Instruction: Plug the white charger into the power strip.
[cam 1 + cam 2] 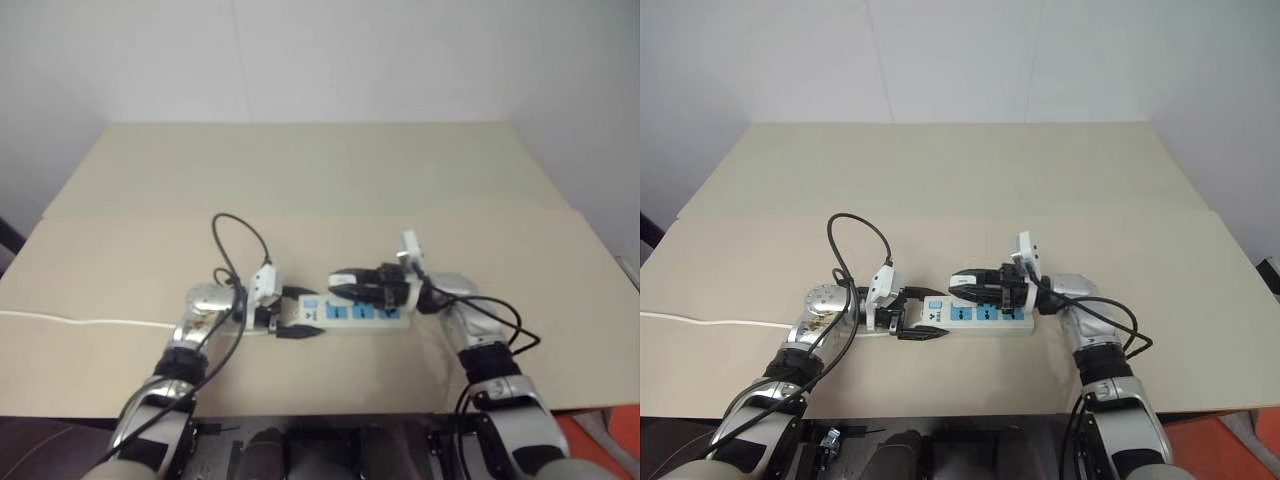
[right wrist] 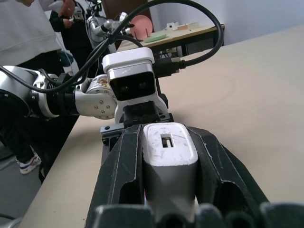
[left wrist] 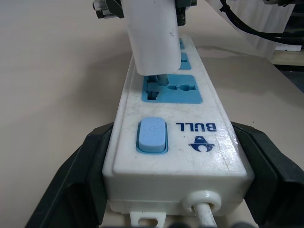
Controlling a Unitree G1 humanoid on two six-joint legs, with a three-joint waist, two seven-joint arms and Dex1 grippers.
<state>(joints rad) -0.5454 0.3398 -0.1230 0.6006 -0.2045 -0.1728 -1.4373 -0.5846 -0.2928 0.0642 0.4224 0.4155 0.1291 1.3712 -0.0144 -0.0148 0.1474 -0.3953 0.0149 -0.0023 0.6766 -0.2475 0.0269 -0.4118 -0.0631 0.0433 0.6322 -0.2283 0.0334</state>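
Note:
The white charger, now upright over that socket with prongs still above its slots, will be let go by my right gripper upright in the power strip's socket [image 1: 339, 300] nearest the blue switch.
The power strip [image 1: 372, 318] lies on the beige table near its front edge, a long white bar with blue sockets and a blue switch [image 3: 152, 135]. My left gripper [image 1: 303, 316] is shut on the strip's switch end, one black finger [image 3: 78, 175] on each long side. From the other side, my right gripper [image 1: 338, 284] reaches in level and is shut on the white charger [image 2: 168, 159]. The charger [image 3: 152, 33] stands upright over the socket nearest the switch. Its metal prongs [image 3: 159, 78] are at that socket's slots.
The strip's thin white cord [image 1: 80, 322] runs off to the left across the table [image 1: 300, 180]. Black cables [image 1: 240, 245] loop above my left wrist. In the right wrist view a person [image 2: 28, 42] stands to the left of the table, with another table [image 2: 180, 33] behind.

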